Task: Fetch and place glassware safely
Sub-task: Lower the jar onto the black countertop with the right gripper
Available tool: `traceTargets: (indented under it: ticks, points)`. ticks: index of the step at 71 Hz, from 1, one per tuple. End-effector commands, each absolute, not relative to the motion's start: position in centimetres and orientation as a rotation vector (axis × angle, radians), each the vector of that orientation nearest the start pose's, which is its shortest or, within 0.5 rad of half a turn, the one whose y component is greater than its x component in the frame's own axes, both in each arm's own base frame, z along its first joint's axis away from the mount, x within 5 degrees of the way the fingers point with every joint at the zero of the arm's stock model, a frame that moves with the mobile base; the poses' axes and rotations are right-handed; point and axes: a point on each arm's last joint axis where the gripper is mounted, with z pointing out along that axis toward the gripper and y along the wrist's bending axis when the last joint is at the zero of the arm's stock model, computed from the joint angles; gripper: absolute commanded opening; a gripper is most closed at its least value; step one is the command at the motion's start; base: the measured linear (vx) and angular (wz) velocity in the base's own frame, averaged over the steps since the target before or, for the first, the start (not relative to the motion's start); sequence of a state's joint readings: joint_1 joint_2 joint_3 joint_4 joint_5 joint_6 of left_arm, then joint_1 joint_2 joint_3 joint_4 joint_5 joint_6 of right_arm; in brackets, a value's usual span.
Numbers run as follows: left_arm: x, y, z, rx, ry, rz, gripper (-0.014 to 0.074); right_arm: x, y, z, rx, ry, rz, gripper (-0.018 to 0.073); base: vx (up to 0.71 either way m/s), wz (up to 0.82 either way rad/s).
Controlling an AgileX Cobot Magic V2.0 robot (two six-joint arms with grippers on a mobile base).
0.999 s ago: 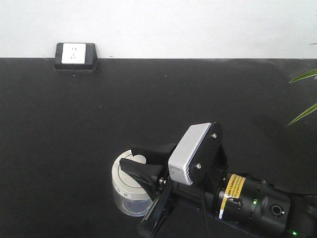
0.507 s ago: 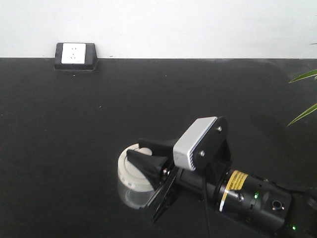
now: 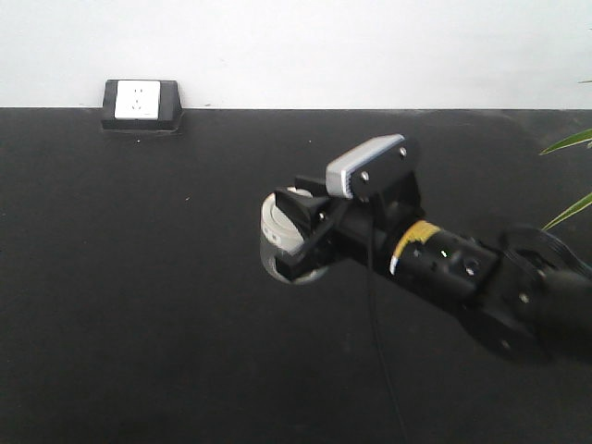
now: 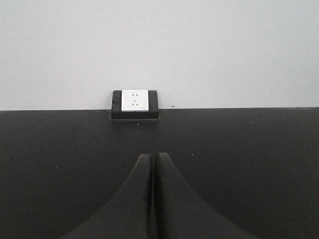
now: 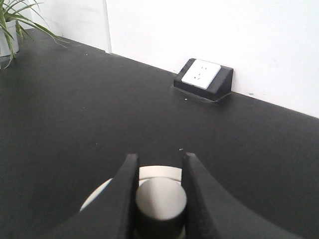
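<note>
Next, I set the jar down with my right gripper on the bare middle of the black table (image 3: 256, 282).
The glassware (image 3: 280, 236) is a small clear jar with a cream-white lid, held in the air over the middle of the black table (image 3: 139, 305). My right gripper (image 3: 305, 227) is shut on the lid's knob. In the right wrist view the round knob (image 5: 160, 199) sits squeezed between the two black fingers, with the lid's rim (image 5: 158, 172) showing behind it; the right gripper (image 5: 159, 162) grips it from both sides. My left gripper (image 4: 152, 158) is shut with nothing in it, low over the table; it does not appear in the front view.
A white wall socket box (image 3: 141, 105) sits at the table's back edge by the white wall, seen also as the socket box (image 4: 135, 104) and socket box (image 5: 204, 78). Green plant leaves (image 3: 569, 176) reach in at the right edge.
My right arm has carried the held jar through the air toward the back of the table, away from the near edge. The jar now hangs tilted in the grip.
</note>
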State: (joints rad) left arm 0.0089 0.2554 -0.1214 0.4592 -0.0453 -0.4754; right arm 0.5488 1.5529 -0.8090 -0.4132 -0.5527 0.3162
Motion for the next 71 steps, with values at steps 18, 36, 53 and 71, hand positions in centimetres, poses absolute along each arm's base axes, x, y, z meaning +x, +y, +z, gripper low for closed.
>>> traceTargets:
  ticks: [18, 36, 53, 71]
  points:
    - [7.9, -0.4, 25.7, 0.011, 1.493, -0.063, -0.0007, 33.2, 21.3, 26.0, -0.736, 1.465, 0.584, -0.0001, 0.00, 0.00]
    - [7.9, -0.4, 25.7, 0.011, 1.493, -0.063, -0.0007, 35.1, 22.9, 22.0, -0.752, 1.433, 0.654, -0.0001, 0.00, 0.00]
    - [7.9, -0.4, 25.7, 0.011, 1.493, -0.063, -0.0007, 35.8, 23.3, 18.5, -0.728, 1.478, 0.691, -0.0001, 0.00, 0.00]
    - [7.9, -0.4, 25.7, 0.011, 1.493, -0.063, -0.0007, 35.9, 23.4, 17.0, -0.744, 1.505, 0.685, -0.0001, 0.00, 0.00]
